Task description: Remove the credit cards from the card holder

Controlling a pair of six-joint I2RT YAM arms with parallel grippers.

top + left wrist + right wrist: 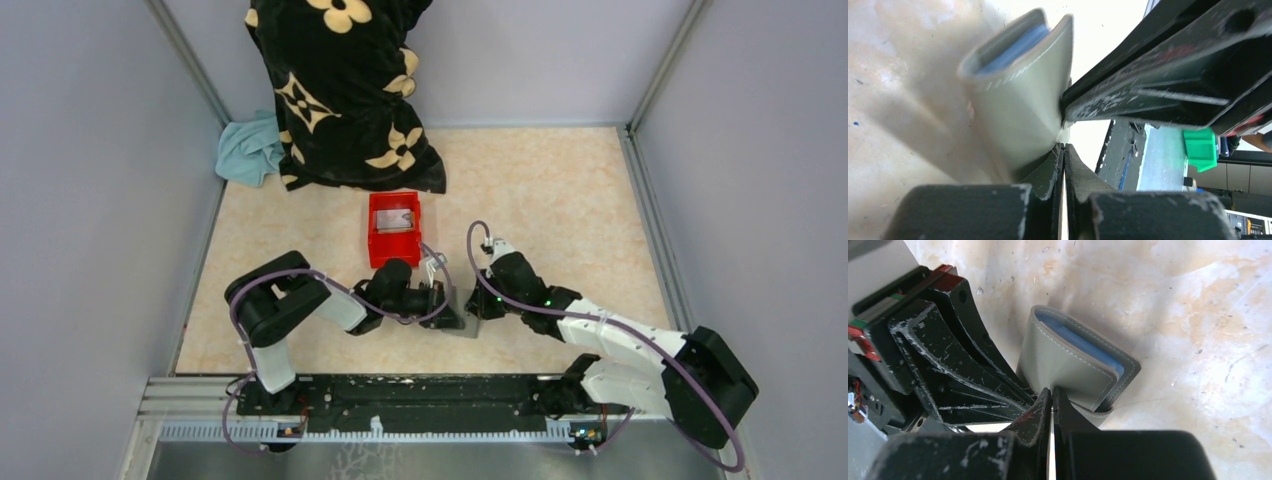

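Note:
My right gripper is holding the strap and the card holder's front flap bends up with it, so next I lower it flat and pinch the strap's tip [1060,394] by the snap.
The card holder [461,318], a grey folding wallet with a blue-grey inside, is held off the table between my two grippers. My left gripper [441,300] is shut on one edge of it; the left wrist view shows the card holder [1015,105] partly folded just beyond the pinched jaws [1064,148]. My right gripper [481,300] is shut on the other flap; in the right wrist view the card holder [1073,360] stands against the jaws [1052,391]. A silver-grey credit card [395,217] lies in the red bin. No card shows in the holder's pockets.
The red bin [376,240] stands just beyond the grippers. A black cloth with tan flowers [345,90] and a light blue cloth [250,150] lie at the back left. Grey walls enclose the table on three sides.

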